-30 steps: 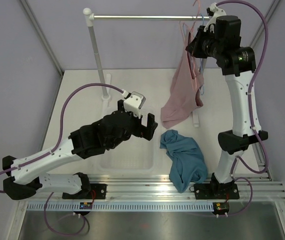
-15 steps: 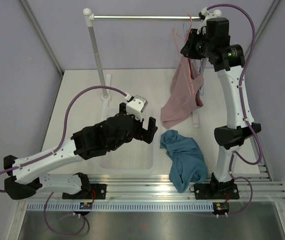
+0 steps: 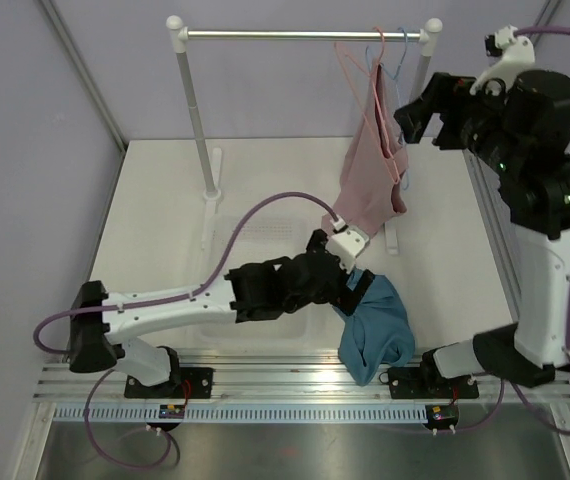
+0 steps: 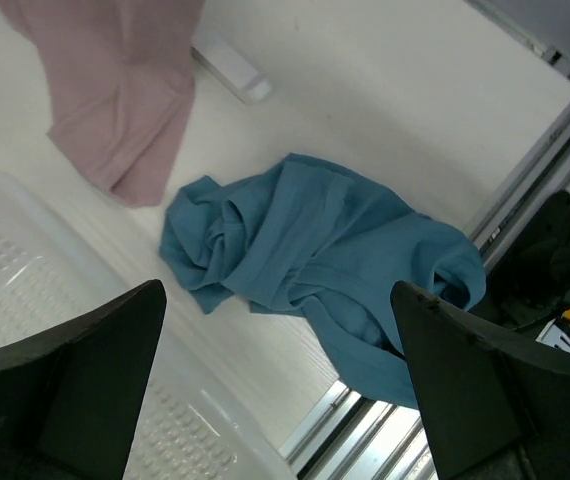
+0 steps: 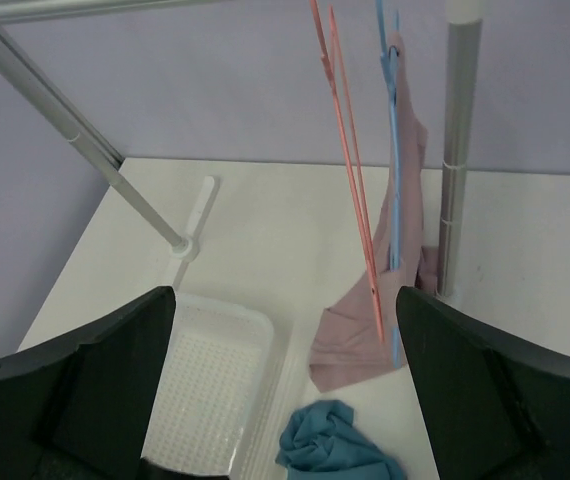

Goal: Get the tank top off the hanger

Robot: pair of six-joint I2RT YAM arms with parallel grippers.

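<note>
My left gripper needs to shut on the crumpled middle [image 3: 384,328] [image 4: 360,268] of the teal tank top, between the tank top's far end and the front edge of the table.
The teal tank top [image 3: 377,330] lies crumpled on the table near the front edge, off any hanger. It also shows in the left wrist view [image 4: 315,250] and low in the right wrist view [image 5: 335,445]. The salmon-pink hanger [image 5: 350,170] hangs bare from the rail [image 3: 345,55]. My left gripper [image 3: 357,292] hovers open well above the tank top's left part, nothing between its fingers [image 4: 280,390]. My right gripper [image 3: 412,118] stands open, up high and to the right of the hanger, apart from it [image 5: 285,390].
A light-blue hanger [image 5: 393,150] carries a dusty-pink tank top [image 3: 370,185] next to the salmon one. The rail [image 3: 295,35] rests on two posts [image 3: 197,120]. A white tray [image 5: 215,390] lies left of the tank top, partly under my left arm.
My right gripper has opened, let go at the hanger and drawn back to the right. My left arm has swung right and down over the teal tank top.
</note>
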